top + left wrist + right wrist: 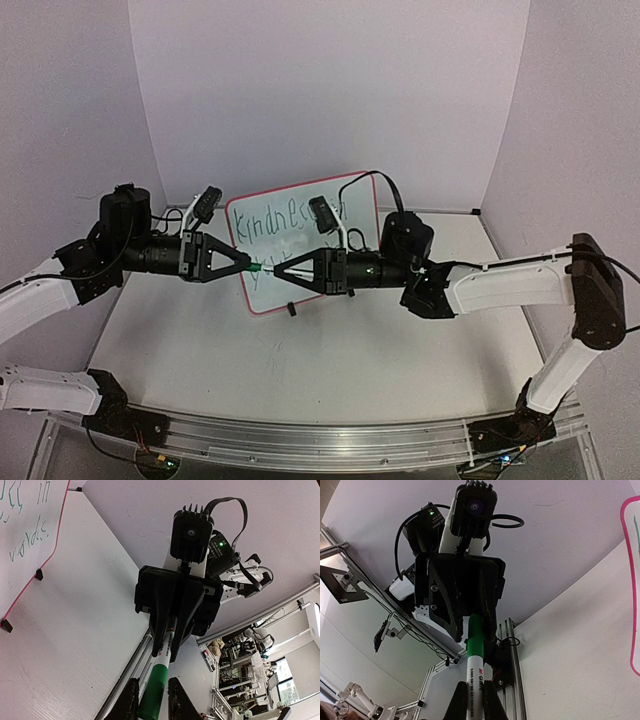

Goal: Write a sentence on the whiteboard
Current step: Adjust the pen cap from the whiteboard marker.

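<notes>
My right gripper should release the marker on the white table (337,346) just in front of the black feet of the whiteboard.
The whiteboard (358,200), red-framed, stands upright at the table's middle with the green sentence (280,216) in two rows on it. Just in front of it the two grippers meet tip to tip over a marker. My right gripper (277,272) (475,682) is shut on the marker's white body (473,677). My left gripper (247,265) (151,680) has its fingers slightly open on both sides of the marker's green cap (156,687) (258,269). The cap sits on the marker. In the left wrist view, a corner of the whiteboard (30,525) with green lettering (22,551) shows at the upper left.
Two small black feet (38,574) hold the board on the white table (330,360). An aluminium rail (330,442) runs along the near edge between the arm bases. White backdrop walls (330,90) close in the back and sides.
</notes>
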{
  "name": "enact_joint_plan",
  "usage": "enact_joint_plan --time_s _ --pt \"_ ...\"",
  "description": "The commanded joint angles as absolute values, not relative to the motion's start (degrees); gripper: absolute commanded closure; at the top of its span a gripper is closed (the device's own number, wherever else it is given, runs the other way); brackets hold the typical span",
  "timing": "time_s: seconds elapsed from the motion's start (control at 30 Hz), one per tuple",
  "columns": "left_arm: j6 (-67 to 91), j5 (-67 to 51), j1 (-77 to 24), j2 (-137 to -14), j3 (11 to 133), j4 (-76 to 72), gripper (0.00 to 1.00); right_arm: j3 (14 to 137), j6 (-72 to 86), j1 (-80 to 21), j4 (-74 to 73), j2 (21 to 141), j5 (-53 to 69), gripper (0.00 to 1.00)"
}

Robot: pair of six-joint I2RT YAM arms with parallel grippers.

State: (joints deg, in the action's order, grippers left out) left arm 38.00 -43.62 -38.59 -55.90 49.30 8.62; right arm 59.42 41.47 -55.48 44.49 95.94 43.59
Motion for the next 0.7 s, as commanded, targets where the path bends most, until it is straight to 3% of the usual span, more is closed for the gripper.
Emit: enact_joint_plan --time_s 0.0,0.1,0.67 --pt "38.4 -45.9 -38.8 -55.4 49.0 5.5 0.84 61.7 42.9 -54.8 47.2 97.3 43.8 1.00" --pt "38.3 -45.9 -38.8 -55.4 49.0 5.3 1.00 61.9 43.2 -54.6 47.1 97.7 43.9 1.00" --pt "37.4 -46.8 -42.2 -57.7 48.7 1.5 1.00 67.6 47.9 -55.7 52.0 104.6 46.5 1.00"
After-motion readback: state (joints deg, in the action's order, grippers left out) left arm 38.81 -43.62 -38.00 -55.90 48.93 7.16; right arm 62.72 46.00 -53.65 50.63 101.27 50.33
